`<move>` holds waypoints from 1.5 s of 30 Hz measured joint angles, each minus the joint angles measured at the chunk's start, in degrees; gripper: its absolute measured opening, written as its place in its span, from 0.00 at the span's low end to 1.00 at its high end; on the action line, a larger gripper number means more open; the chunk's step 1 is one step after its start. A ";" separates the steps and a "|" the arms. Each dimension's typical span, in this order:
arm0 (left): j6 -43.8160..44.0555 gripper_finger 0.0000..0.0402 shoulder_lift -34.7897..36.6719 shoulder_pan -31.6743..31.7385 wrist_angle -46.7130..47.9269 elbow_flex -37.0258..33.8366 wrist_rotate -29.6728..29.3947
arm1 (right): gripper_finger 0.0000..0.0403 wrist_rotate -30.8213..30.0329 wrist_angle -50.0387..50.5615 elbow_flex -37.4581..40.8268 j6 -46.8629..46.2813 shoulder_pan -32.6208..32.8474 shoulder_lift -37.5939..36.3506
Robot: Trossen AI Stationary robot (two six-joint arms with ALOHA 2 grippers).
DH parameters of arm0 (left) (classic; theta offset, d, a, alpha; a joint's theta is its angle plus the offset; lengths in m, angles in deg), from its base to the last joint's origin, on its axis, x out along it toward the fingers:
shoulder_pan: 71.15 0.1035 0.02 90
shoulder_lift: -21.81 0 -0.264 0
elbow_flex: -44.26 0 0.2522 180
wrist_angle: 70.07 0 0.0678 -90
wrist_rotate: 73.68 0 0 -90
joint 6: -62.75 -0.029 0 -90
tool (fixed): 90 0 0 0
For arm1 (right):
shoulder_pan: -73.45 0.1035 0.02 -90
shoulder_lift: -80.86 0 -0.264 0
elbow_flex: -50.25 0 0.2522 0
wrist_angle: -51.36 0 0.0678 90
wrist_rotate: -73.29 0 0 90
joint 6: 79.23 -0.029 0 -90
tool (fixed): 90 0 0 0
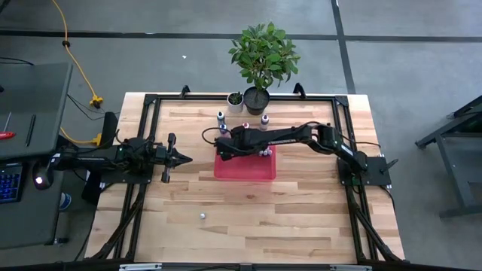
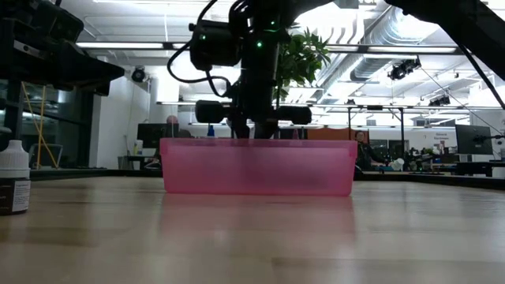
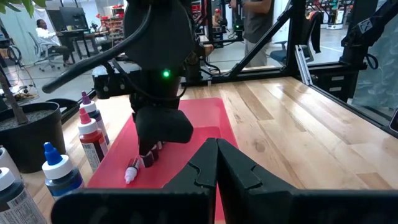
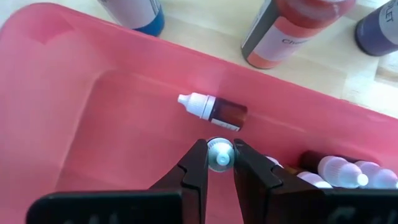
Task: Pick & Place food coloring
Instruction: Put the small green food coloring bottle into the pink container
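The small bottle will go down on the red tray's bottom, next to the lying brown bottle (image 1: 227, 162) (image 4: 180, 174), from my right gripper.
The red tray (image 1: 245, 167) sits mid-table; in the low view it is a pink wall (image 2: 256, 167). My right gripper (image 4: 219, 159) reaches down into its far left part and is shut on a small food coloring bottle, seen cap-on. Another tiny bottle (image 4: 214, 110), white cap and brown body, lies on its side on the tray floor just beyond the fingers, also visible in the left wrist view (image 3: 140, 167). More small bottles (image 4: 339, 169) lie in the tray's corner. My left gripper (image 1: 181, 158) is shut and waits over the table left of the tray. My right gripper pinches the whitish round cap (image 4: 219, 155) of a small bottle between its two fingertips, coming from above and pointing down into the tray. The cap faces the camera, and it and the fingers hide the bottle's body. Whether the bottle's base touches the tray floor cannot be told.
Larger blue (image 4: 134, 12), red (image 4: 292, 25) and purple (image 4: 379, 25) bottles stand on the wood just beyond the tray's far wall. A black plant pot (image 1: 256, 99) and a small white pot (image 1: 235, 99) stand at the far edge. One small bottle (image 2: 12, 177) stands near the near edge.
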State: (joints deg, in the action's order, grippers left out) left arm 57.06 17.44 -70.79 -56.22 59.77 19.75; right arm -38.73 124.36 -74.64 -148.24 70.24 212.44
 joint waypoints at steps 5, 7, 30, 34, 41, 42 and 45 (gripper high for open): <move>0.02 0.00 0.00 -0.01 0.00 -0.01 0.00 | 0.12 -0.09 -0.34 0.00 0.00 0.16 0.13; 0.02 0.00 0.00 -0.02 0.00 -0.01 0.00 | 0.13 -0.25 -0.34 0.00 0.11 0.23 0.13; 0.02 0.00 0.00 -0.02 0.02 -0.01 0.00 | 0.14 0.92 -0.76 -0.02 2.43 0.79 0.96; 0.02 0.00 0.01 0.00 0.00 -0.01 0.00 | 0.14 0.95 -0.94 -0.02 2.43 0.86 0.96; 0.01 0.00 0.00 0.00 0.00 -0.01 0.00 | 0.14 1.01 -1.31 -0.02 2.61 0.86 0.96; 0.00 0.00 0.00 -0.02 0.00 0.00 0.00 | 0.14 1.09 -1.35 -0.02 2.60 0.86 0.96; 0.02 0.00 0.00 -0.02 0.01 0.00 0.00 | 0.14 1.14 -1.43 -0.02 3.27 0.88 0.96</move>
State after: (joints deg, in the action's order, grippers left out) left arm 57.07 17.44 -70.81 -56.22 59.77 19.75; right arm -37.59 122.93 -74.66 -144.97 71.12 213.39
